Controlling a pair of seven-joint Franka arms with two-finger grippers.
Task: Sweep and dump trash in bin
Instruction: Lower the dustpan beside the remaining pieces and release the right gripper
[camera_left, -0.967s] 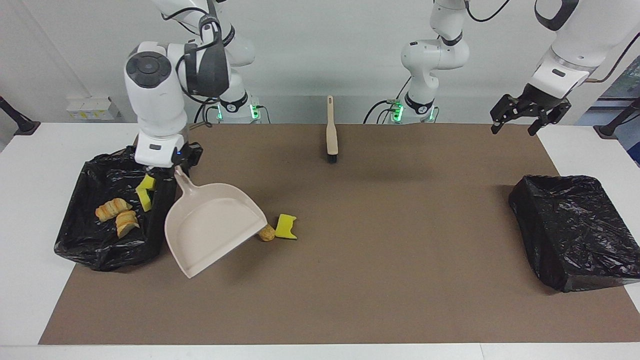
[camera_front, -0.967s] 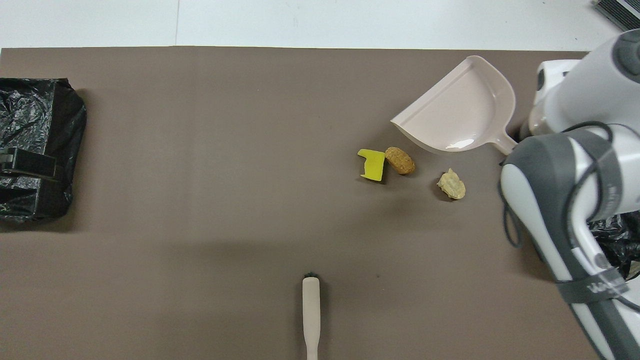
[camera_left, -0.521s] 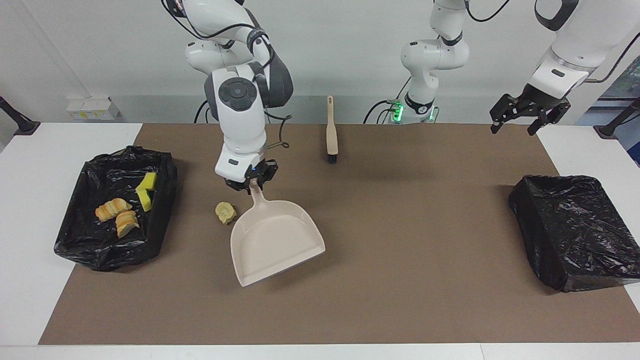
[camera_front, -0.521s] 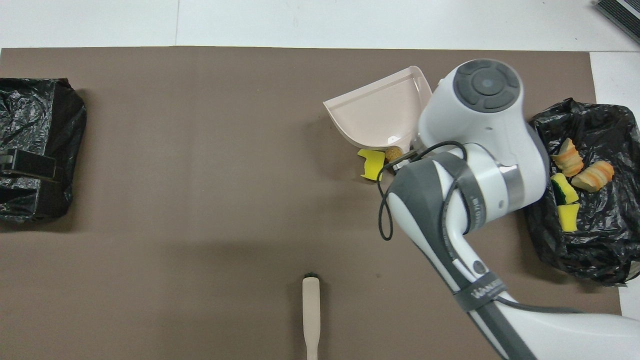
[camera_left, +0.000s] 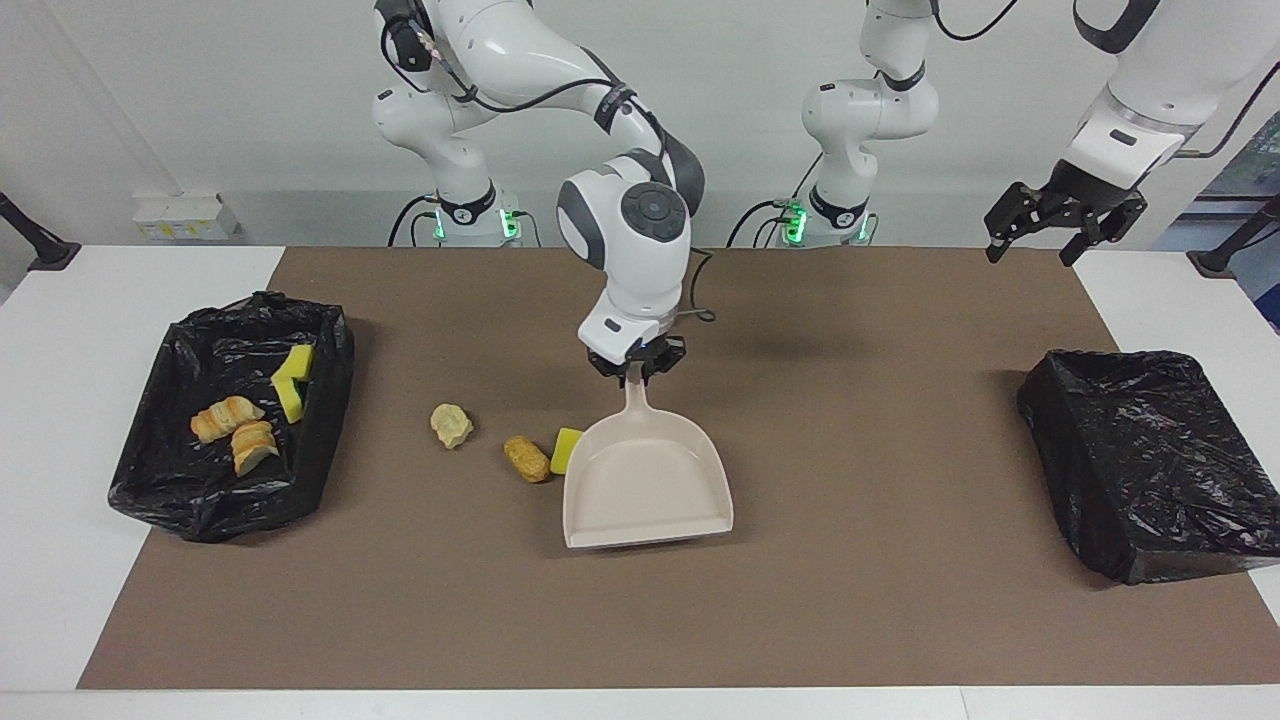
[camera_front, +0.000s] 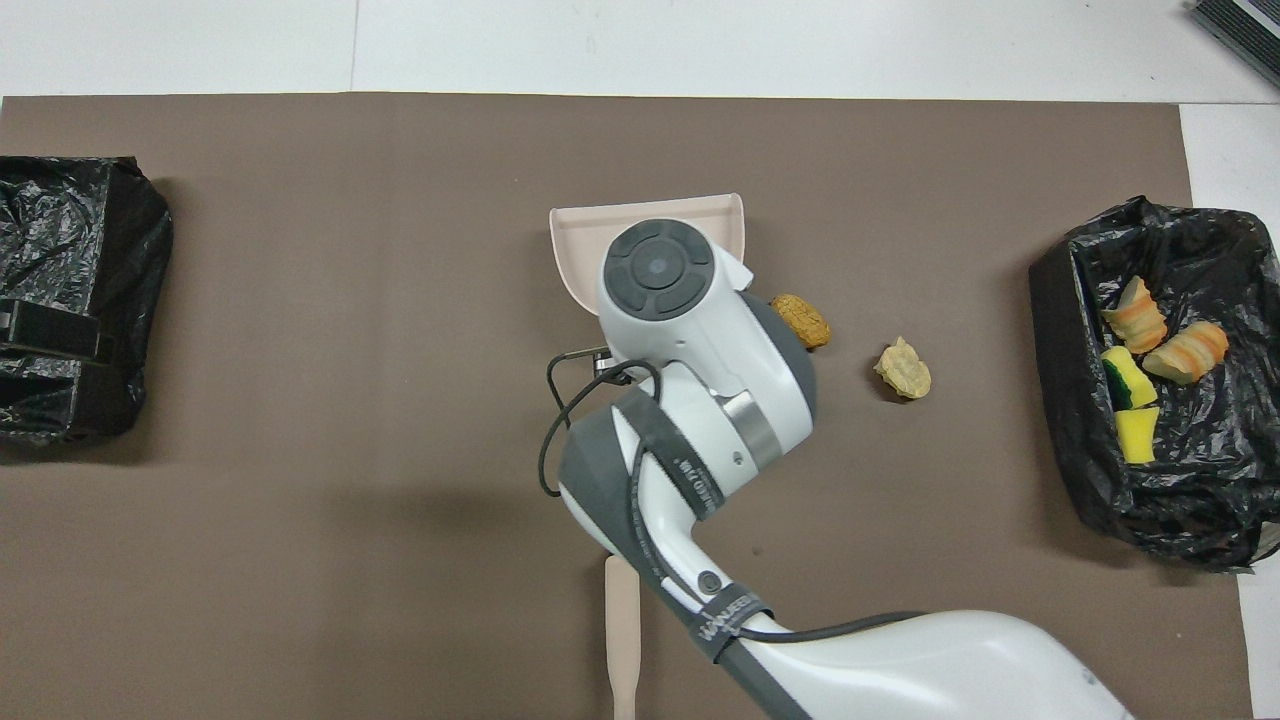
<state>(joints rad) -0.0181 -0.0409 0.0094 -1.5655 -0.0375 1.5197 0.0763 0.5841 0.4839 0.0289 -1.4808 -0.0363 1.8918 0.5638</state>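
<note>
The robot's right gripper will set the beige dustpan down on the brown mat, lined up with the beige brush's handle (camera_front: 608, 295).
My right gripper (camera_left: 636, 372) is shut on the handle of the beige dustpan (camera_left: 645, 480), which sits low at the mat's middle, mouth pointing away from the robots. In the overhead view my arm covers most of the dustpan (camera_front: 650, 212). Three loose trash scraps lie beside it toward the right arm's end: a yellow sponge (camera_left: 566, 449) against its side wall, a brown piece (camera_left: 527, 458) (camera_front: 800, 320) and a pale tan piece (camera_left: 452, 425) (camera_front: 903, 368). The black-lined bin (camera_left: 330, 400) (camera_front: 1060, 330) holds bread pieces (camera_left: 235, 430) and yellow sponges (camera_left: 293, 385). My left gripper (camera_left: 1035, 240) waits open.
A second black-lined bin (camera_left: 1150, 460) (camera_front: 70, 300) stands at the left arm's end. The beige brush's handle (camera_front: 622, 640) shows on the mat near the robots; my right arm hides it in the facing view. White table borders the brown mat (camera_left: 850, 600).
My right arm has carried the dustpan from beside the bin to the mat's middle and turned its mouth away from the robots. The left arm has hardly moved.
</note>
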